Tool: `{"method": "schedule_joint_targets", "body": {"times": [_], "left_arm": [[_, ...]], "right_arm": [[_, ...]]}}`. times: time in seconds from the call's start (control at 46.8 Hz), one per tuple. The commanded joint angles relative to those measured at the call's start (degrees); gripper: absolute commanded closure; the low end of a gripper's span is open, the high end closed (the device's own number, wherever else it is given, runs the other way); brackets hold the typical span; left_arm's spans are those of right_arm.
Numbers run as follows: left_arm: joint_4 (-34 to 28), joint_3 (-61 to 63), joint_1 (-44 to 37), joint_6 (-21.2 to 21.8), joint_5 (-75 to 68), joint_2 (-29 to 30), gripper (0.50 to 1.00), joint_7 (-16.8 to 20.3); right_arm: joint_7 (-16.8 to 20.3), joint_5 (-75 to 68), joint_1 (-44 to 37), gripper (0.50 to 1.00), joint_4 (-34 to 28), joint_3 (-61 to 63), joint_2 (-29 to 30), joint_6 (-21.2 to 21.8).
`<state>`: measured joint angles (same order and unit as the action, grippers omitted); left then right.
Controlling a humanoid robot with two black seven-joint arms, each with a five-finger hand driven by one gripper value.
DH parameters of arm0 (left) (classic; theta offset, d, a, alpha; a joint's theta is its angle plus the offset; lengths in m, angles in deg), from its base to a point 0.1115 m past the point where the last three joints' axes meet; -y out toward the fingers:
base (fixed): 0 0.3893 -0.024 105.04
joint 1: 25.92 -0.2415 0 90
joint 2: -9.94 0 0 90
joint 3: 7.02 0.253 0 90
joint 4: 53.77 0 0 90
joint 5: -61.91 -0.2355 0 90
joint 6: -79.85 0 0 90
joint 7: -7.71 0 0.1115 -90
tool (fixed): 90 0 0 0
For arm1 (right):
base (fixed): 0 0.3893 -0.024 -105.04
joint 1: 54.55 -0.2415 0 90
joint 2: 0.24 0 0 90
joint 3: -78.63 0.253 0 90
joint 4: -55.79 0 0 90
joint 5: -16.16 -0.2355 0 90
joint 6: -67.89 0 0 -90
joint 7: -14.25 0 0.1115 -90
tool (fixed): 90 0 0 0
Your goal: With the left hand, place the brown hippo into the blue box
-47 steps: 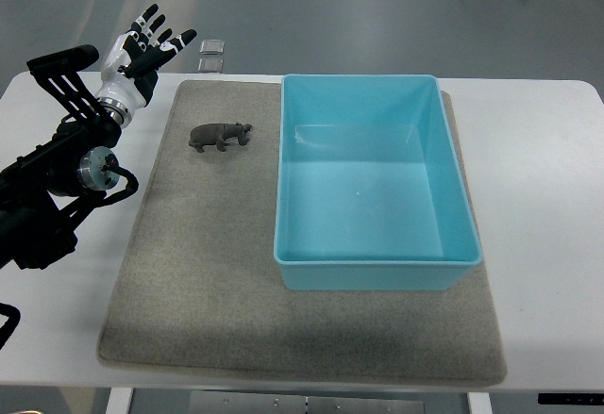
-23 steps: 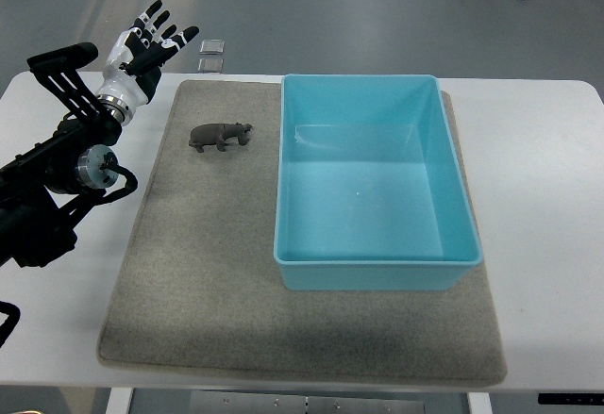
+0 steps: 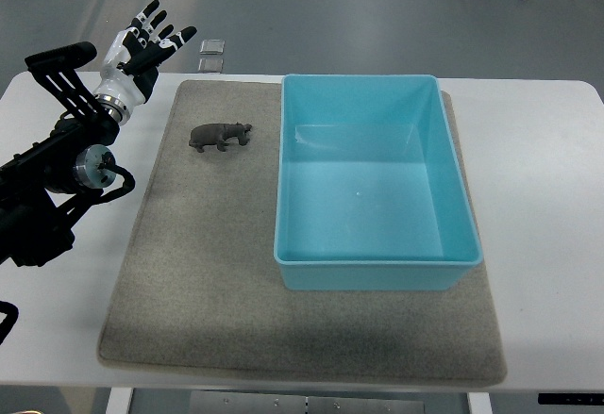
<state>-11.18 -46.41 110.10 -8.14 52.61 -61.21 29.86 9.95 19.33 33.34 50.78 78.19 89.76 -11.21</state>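
The robot's left gripper will close around the body of the brown hippo on the half farther from the blue box (image 3: 209, 135), leaving the end nearest the box free.
A small brown hippo (image 3: 220, 136) stands on the grey mat (image 3: 189, 273), left of the blue box (image 3: 373, 268). The box is open-topped and holds nothing. My left hand (image 3: 143, 44) hovers over the table's far left corner, up and to the left of the hippo, well apart from it. Its fingers are spread and it holds nothing. The left arm (image 3: 57, 178) runs down along the left edge. No right arm shows.
The white table (image 3: 547, 197) carries the mat and box. Two small clear squares (image 3: 212, 54) lie at the far edge beyond the mat. Grey floor lies past the table.
The left hand has drifted slightly up, with the fingers still spread. The hippo and box have not moved.
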Motion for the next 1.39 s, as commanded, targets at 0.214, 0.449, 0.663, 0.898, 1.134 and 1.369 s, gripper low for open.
{"method": "schedule_joint_targets", "body": {"times": [0.214, 0.449, 0.663, 0.898, 1.134, 1.369], "left_arm": [[-0.6, 0.2, -0.2, -1.7, -3.8, 0.8, 0.504, -0.1], [-1.5, 0.1, -0.4, -3.7, -4.8, 0.8, 0.504, -0.4], [-1.8, 0.3, -0.4, -5.7, -5.1, 0.8, 0.504, -0.6], [-2.5, 6.3, 1.4, -5.1, -12.9, 3.0, 0.506, -0.6], [-1.9, 6.3, 1.9, -4.2, -28.7, 3.0, 0.504, -0.7], [-1.9, 6.3, 2.8, -3.6, -38.4, 4.4, 0.504, -0.6]], "right_arm": [[0.0, 0.0, 0.0, 0.564, 0.0, 0.0, 0.0, 0.0], [0.0, 0.0, 0.0, 0.564, 0.0, 0.0, 0.0, 0.0], [0.0, 0.0, 0.0, 0.564, 0.0, 0.0, 0.0, 0.0], [0.0, 0.0, 0.0, 0.564, 0.0, 0.0, 0.0, 0.0], [0.0, 0.0, 0.0, 0.564, 0.0, 0.0, 0.0, 0.0], [0.0, 0.0, 0.0, 0.564, 0.0, 0.0, 0.0, 0.0]]}}
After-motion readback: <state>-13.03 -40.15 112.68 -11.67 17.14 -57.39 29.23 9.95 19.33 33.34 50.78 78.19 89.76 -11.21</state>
